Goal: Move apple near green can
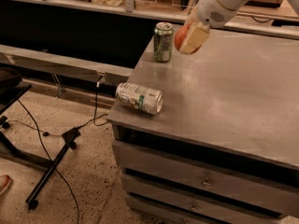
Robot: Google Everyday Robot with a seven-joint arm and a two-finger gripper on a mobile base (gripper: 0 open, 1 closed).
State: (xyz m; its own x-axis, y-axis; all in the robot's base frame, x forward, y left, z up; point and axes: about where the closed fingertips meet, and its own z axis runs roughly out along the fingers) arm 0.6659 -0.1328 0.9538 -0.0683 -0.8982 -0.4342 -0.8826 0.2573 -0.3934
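I will let go of the orange-red apple, now held several centimetres above the surface, on the top of the grey cabinet, beside the upright green can [184,52].
The green can [163,42] stands upright near the far left corner of the grey cabinet top [233,92]. My gripper [190,40] is shut on the orange-red apple [180,38] and holds it in the air just right of the can, a little above the surface. A pale finger [195,38] covers much of the apple's right side. The white arm comes in from the upper right.
A mostly white-silver can [139,98] lies on its side near the front left edge of the top. Drawers sit below. A black stand and cables lie on the floor at the left. A shelf with items runs along the back.
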